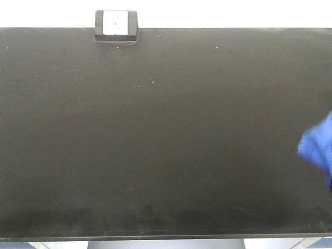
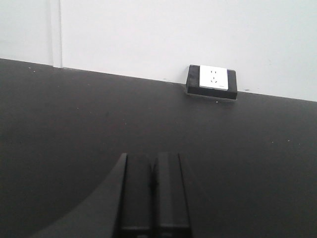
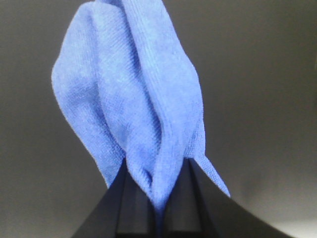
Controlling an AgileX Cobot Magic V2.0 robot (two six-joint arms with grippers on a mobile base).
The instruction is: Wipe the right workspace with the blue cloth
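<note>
My right gripper is going to release the blue cloth, now hanging bunched above the table, on the black table (image 1: 252, 143), between the table's middle and my right gripper's side.
The blue cloth (image 1: 317, 147) shows at the right edge of the black table (image 1: 155, 135) in the front view, partly cut off by the frame. In the right wrist view my right gripper (image 3: 157, 171) is shut on the blue cloth (image 3: 131, 94), which hangs bunched in folds from between the jaws above the dark table surface. In the left wrist view my left gripper (image 2: 152, 161) is shut and empty, low over the table. Neither gripper shows in the front view.
A black block with a white wall socket (image 1: 116, 25) sits at the table's far edge, left of centre in the front view, right of centre in the left wrist view (image 2: 212, 82). A white wall (image 2: 173, 34) rises behind the table. The table's near edge (image 1: 155, 237) runs along the bottom.
</note>
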